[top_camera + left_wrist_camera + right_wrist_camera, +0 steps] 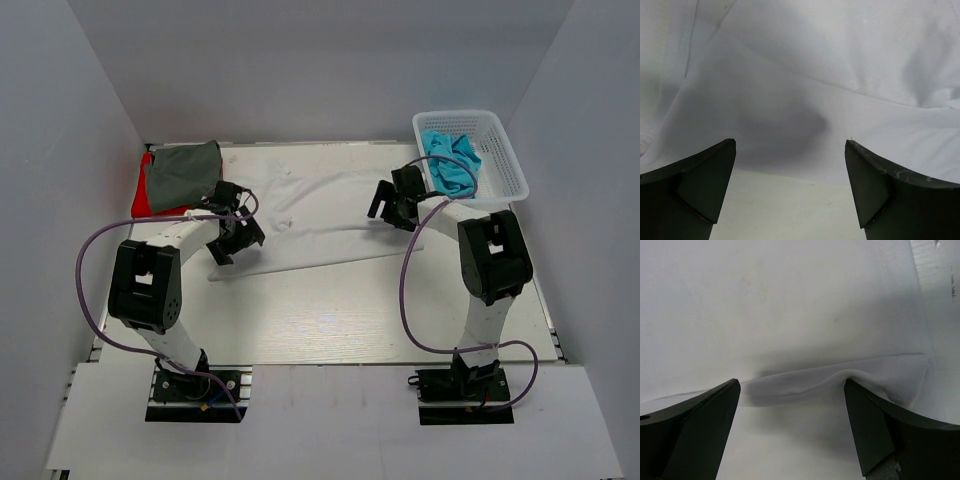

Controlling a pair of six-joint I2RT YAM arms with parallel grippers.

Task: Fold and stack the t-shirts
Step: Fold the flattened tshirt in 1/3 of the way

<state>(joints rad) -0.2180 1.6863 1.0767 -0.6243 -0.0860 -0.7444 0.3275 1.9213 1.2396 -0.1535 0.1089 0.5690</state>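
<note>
My left gripper is to help pull the white t-shirt back toward my base next, and only then should it go to the far corner [268, 167] beside the folded dark grey t-shirt and close there.
A white t-shirt [320, 215] lies spread across the middle of the table. My left gripper [236, 238] is open over its near left edge; the left wrist view shows the cloth's hem [805, 125] between and beyond the wide-apart fingers [705, 175], with bare table below. My right gripper [392, 208] is open over the shirt's right part; a raised fold [805, 385] of white cloth runs between its fingers [875, 425]. A dark grey t-shirt [182, 175] lies folded on a red one [143, 190] at the back left. A turquoise-blue t-shirt lies in the basket.
A white mesh basket [500, 160] stands at the back right corner. White walls close in the table on three sides. Purple cables loop from both arms over the near half of the table.
</note>
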